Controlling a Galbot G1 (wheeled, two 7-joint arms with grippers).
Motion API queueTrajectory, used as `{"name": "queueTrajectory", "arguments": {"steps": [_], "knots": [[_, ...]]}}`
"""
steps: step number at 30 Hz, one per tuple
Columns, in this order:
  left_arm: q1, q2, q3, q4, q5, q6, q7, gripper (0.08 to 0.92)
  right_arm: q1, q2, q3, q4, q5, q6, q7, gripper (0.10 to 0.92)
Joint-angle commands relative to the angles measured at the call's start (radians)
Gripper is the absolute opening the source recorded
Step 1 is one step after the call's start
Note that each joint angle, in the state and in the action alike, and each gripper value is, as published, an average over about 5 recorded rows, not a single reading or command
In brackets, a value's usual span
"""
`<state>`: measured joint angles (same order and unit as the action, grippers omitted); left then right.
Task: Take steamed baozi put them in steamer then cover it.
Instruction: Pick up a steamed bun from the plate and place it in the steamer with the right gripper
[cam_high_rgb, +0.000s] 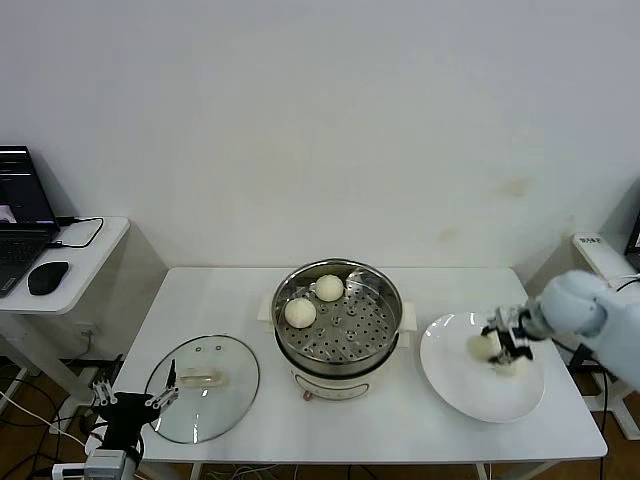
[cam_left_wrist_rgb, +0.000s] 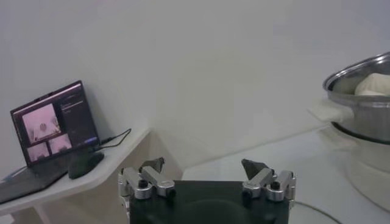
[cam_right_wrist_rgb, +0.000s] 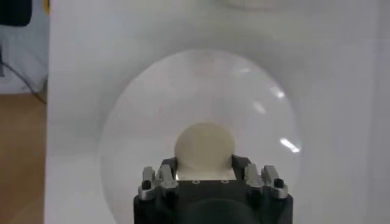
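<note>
I will release the baozi from my right gripper onto the steamer's bare bottom near its front rim (cam_high_rgb: 334, 344).
Two steamed baozi (cam_high_rgb: 329, 287) (cam_high_rgb: 300, 312) lie in the steel steamer (cam_high_rgb: 385, 290) at the table's middle. On the white plate (cam_high_rgb: 470, 395) to the right, my right gripper (cam_high_rgb: 503, 343) is shut on a baozi (cam_high_rgb: 484, 346). The right wrist view shows that baozi (cam_right_wrist_rgb: 204, 143) pinched between the fingers of the right gripper (cam_right_wrist_rgb: 204, 159), low over the plate (cam_right_wrist_rgb: 140, 109). Another baozi (cam_high_rgb: 517, 367) lies right beside it, partly hidden. My left gripper (cam_high_rgb: 137, 392) hangs open and empty at the front left, next to the glass lid (cam_high_rgb: 215, 405).
A side table on the far left holds a laptop (cam_high_rgb: 22, 215) and a mouse (cam_high_rgb: 47, 277); both also show in the left wrist view, laptop (cam_left_wrist_rgb: 55, 125). The steamer's rim (cam_left_wrist_rgb: 359, 79) is off to that gripper's side.
</note>
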<state>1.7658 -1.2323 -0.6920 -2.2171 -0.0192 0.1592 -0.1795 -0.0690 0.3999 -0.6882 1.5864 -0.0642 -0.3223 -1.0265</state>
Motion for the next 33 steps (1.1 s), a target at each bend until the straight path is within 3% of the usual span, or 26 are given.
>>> {"name": "queueTrajectory", "arguments": {"steps": [1,8,19,33], "knots": [[0.001,0.002,-0.001,-0.003,-0.001,0.000,0.000,0.823,0.464,0.071,-0.223,-0.040,0.158,-0.015,-0.031,0.575],[-0.004,0.002,-0.001,-0.008,-0.003,0.001,0.000,0.823,0.713,0.269,-0.405,-0.056,0.240,-0.017,0.003,0.577],[-0.002,-0.008,-0.020,-0.004,-0.006,0.000,-0.001,0.823,0.684,0.520,-0.521,0.003,0.313,0.093,0.085,0.577],[0.000,-0.026,-0.051,-0.013,-0.016,-0.001,-0.004,0.823,0.632,0.689,-0.647,-0.056,0.091,0.475,0.072,0.586]]}}
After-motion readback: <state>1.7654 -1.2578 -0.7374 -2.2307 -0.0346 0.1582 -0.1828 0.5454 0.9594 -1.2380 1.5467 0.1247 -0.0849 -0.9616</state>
